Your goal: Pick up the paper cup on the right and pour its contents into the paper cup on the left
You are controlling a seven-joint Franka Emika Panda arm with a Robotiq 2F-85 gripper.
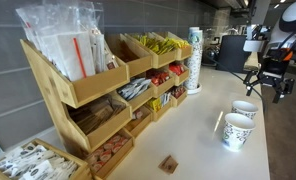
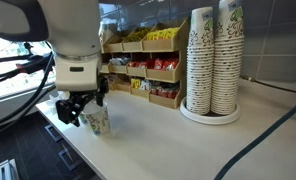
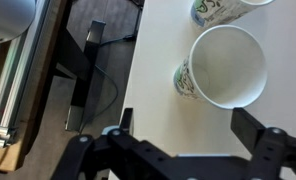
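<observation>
One paper cup is closest to my gripper's fingers. Next, my gripper should go to it and close around that cup's sides (image 1: 244,109) (image 3: 186,81), leaving the other paper cup standing.
Two white paper cups with a green print stand near the table edge. In an exterior view one cup (image 1: 237,131) is nearer the camera and the other (image 1: 245,108) is behind it. The wrist view shows one cup (image 3: 226,65) from above, looking empty, and the edge of the second cup (image 3: 223,8) at the top. My gripper (image 3: 183,128) is open and empty, hovering above the table just short of the nearer cup, whose rim is beside one finger. It shows in both exterior views (image 1: 269,78) (image 2: 76,110), close beside a cup (image 2: 98,122).
A wooden snack shelf (image 1: 88,85) lines the wall. Tall stacks of paper cups (image 2: 213,60) stand on a round tray, also seen at the shelf's end (image 1: 194,60). A small brown item (image 1: 169,164) lies on the table. The table edge (image 3: 128,80) drops to the floor with cables.
</observation>
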